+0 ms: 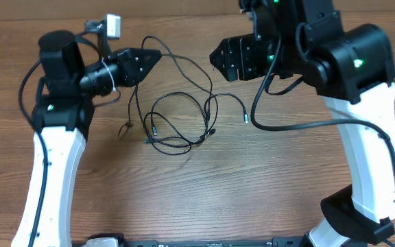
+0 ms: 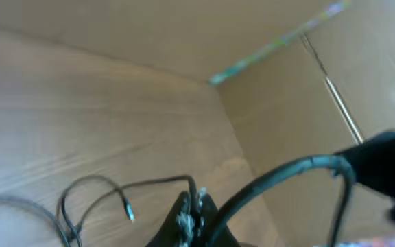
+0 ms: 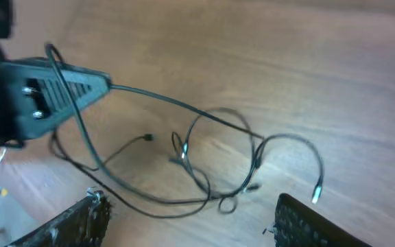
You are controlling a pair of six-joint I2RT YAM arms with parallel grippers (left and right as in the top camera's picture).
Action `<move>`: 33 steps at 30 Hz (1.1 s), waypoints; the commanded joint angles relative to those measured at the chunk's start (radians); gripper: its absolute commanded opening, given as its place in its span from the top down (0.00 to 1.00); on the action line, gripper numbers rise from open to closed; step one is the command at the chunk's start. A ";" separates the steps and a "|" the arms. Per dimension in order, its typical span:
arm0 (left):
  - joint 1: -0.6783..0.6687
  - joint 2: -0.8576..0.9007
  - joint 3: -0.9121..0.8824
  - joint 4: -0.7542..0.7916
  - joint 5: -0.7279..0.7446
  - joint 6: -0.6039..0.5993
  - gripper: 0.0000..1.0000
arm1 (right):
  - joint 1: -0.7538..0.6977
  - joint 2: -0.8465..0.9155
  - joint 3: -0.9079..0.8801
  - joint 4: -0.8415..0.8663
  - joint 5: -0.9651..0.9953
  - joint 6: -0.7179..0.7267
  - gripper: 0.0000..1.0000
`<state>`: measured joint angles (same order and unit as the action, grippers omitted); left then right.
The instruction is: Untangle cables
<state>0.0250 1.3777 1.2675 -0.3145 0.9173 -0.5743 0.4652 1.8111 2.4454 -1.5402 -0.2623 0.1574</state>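
The piece of cable in my left gripper goes into the tangle on both sides, so I should put it down, grab cable over the loops (image 1: 177, 95) and lift it high.
Several thin black cables (image 1: 205, 116) lie looped together on the wooden table between the arms, with small silver plug ends (image 1: 245, 118). My left gripper (image 1: 156, 56) is shut on one strand, which runs from its tip down into the tangle. In the left wrist view the closed fingertips (image 2: 192, 206) pinch that cable (image 2: 149, 183). My right gripper (image 1: 214, 58) hovers above the table's far middle, facing the left one, open and empty. Its two fingers (image 3: 81, 219) frame the cables (image 3: 256, 161) below, and the left gripper (image 3: 107, 82) shows at upper left.
A cardboard wall (image 2: 286, 103) stands behind the table. A thick black arm cable (image 1: 286, 123) droops under the right arm, and one of the table cables (image 2: 286, 168) arcs across the left wrist view. A small white piece at the back left is part of the left arm's wrist.
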 commanded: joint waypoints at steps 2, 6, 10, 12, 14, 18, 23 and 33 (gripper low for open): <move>-0.007 -0.032 0.007 -0.179 -0.174 -0.061 0.96 | -0.001 0.002 -0.066 0.006 -0.111 -0.062 0.25; -0.025 -0.032 0.007 -0.357 -0.293 0.005 0.96 | -0.001 0.002 -0.123 0.034 -0.110 -0.062 0.25; -0.063 -0.032 0.007 -0.415 -0.374 0.066 0.96 | -0.001 0.002 -0.142 0.040 -0.107 -0.062 0.25; -0.084 -0.032 0.010 -0.429 -0.403 0.075 0.96 | -0.002 0.002 -0.142 0.039 -0.089 -0.062 0.25; -0.093 -0.032 0.030 -0.443 -0.404 0.087 0.96 | -0.008 0.002 -0.142 0.042 -0.079 -0.062 0.25; -0.125 -0.032 0.185 -0.558 -0.439 0.146 0.96 | -0.043 0.002 -0.142 0.056 -0.081 -0.061 0.25; -0.201 -0.032 0.357 -0.605 -0.425 0.209 0.96 | -0.077 0.002 -0.142 0.062 -0.084 -0.062 0.25; -0.224 0.010 0.348 -0.732 -0.535 0.266 0.94 | -0.151 0.002 -0.142 0.053 -0.110 -0.084 0.25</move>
<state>-0.1967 1.3575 1.6131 -1.0176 0.4381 -0.3546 0.3374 1.8118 2.3039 -1.4872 -0.3580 0.0963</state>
